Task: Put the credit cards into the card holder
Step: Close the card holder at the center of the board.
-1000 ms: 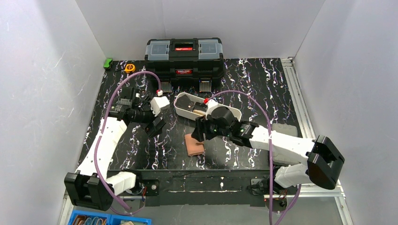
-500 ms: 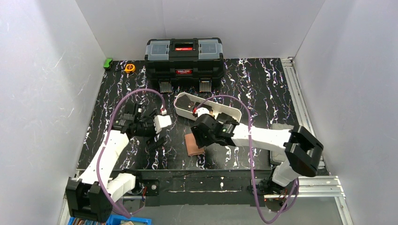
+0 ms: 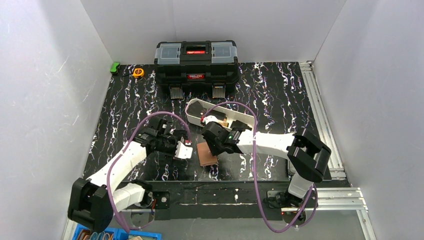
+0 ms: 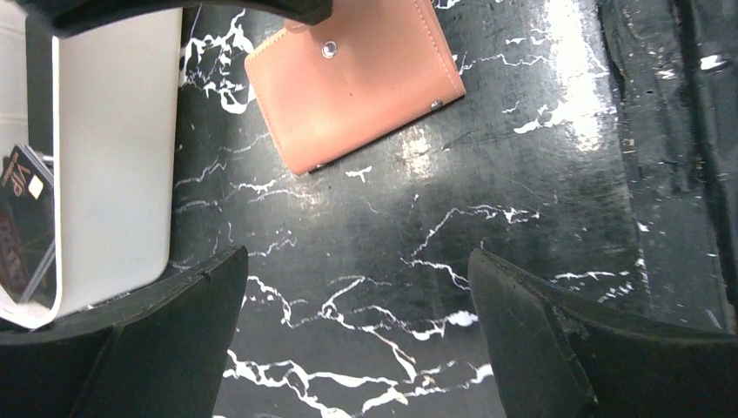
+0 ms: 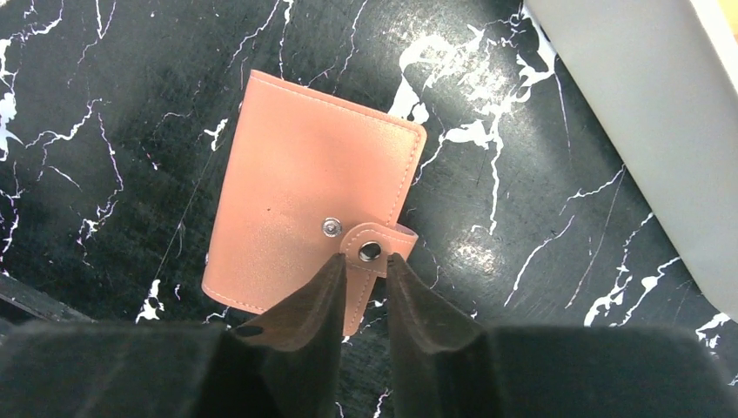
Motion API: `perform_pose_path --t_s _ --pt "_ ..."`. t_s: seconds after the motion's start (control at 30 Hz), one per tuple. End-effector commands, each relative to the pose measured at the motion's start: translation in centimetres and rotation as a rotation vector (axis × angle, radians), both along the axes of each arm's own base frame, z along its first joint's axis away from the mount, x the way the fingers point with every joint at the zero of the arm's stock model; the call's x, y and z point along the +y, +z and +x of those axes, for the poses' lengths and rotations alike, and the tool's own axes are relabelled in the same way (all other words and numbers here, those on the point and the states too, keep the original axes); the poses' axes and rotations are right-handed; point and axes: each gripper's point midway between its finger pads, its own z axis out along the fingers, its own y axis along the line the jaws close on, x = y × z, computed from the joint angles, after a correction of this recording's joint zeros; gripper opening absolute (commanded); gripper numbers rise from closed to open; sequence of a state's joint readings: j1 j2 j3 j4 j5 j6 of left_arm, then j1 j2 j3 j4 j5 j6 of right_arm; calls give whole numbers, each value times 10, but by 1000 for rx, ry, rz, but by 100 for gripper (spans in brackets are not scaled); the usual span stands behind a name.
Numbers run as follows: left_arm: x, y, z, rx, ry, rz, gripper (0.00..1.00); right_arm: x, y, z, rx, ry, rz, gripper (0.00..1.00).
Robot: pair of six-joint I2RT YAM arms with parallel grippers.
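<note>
The snap tab's side edge is all that lies at my right gripper's fingers, so next my right gripper opens and pinches the tab's loose end (image 5: 350, 241) before closing the card holder.
The card holder (image 3: 205, 155) (image 4: 357, 78) (image 5: 296, 183), a tan-pink wallet, lies closed and flat on the black marbled table. Its snap tab (image 5: 372, 251) is off its stud. My right gripper (image 5: 366, 261) (image 3: 214, 145) is low over the wallet's edge. Its jaws are nearly together, with the tab strip in the narrow gap, and a pinch cannot be made out. My left gripper (image 4: 357, 255) (image 3: 183, 150) hangs wide open over bare table just left of the wallet. Thin dark lettered credit cards (image 4: 22, 226) lie in the white tray (image 4: 113, 148).
The long white tray (image 3: 194, 107) (image 5: 653, 113) stands just behind the wallet, partly under the right arm. A black toolbox (image 3: 196, 60) stands at the back, with an orange tape measure (image 3: 138, 72) and a green object (image 3: 115, 66) at back left. The table's front edge is close.
My left arm has swung from the back left toward the wallet, still open. My right gripper has come down to the wallet's tab and its jaws have narrowed.
</note>
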State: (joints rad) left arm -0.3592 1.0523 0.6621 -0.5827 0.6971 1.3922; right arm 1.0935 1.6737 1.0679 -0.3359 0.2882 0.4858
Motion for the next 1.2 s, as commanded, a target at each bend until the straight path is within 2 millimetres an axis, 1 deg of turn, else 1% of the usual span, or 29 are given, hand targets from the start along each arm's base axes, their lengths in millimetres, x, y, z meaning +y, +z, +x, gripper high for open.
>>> perform_pose_path --t_s 0.0,0.1,0.17,0.3,0.37,0.5,0.6,0.63,0.67,0.7,0.73,0.77,0.8,0.87,1.03,1.17 --pt "-18 -5 5 -90 -89 -44 98 16 15 10 -47 3 54 28" --pt "-24 -10 4 -129 -132 -65 98 20 16 10 -51 8 71 23" --pt "-26 -13 3 -135 -155 -70 98 22 17 11 -52 10 78 18" --pt "-30 -20 8 -135 -151 -82 98 26 18 11 -49 12 96 6" --pt "-31 -24 7 -129 -153 -87 98 27 19 10 -47 11 107 2" --pt "-32 -28 7 -114 -155 -82 98 32 22 4 -26 32 159 1" --pt "-33 -26 7 -107 -141 -92 98 28 24 1 -22 29 166 1" --pt "-35 -25 7 -111 -140 -104 98 21 23 2 -27 11 130 20" --pt "-36 -26 6 -118 -146 -109 98 11 21 5 -52 -18 112 44" --pt "-35 -28 5 -124 -152 -107 98 6 25 7 -75 -33 112 49" --pt "-34 -30 3 -128 -155 -103 95 1 28 9 -88 -46 100 50" --pt "-31 -33 -1 -145 -157 -98 85 -2 30 12 -101 -52 79 48" --pt "-29 -34 -3 -150 -157 -95 81 -3 33 13 -106 -59 72 47" --pt "-28 -33 -7 -164 -164 -99 75 -13 33 14 -121 -84 53 46" --pt "-29 -32 -8 -170 -177 -103 75 -12 29 15 -116 -75 37 45" --pt "-30 -30 -9 -168 -173 -104 75 -12 28 17 -118 -90 18 42"
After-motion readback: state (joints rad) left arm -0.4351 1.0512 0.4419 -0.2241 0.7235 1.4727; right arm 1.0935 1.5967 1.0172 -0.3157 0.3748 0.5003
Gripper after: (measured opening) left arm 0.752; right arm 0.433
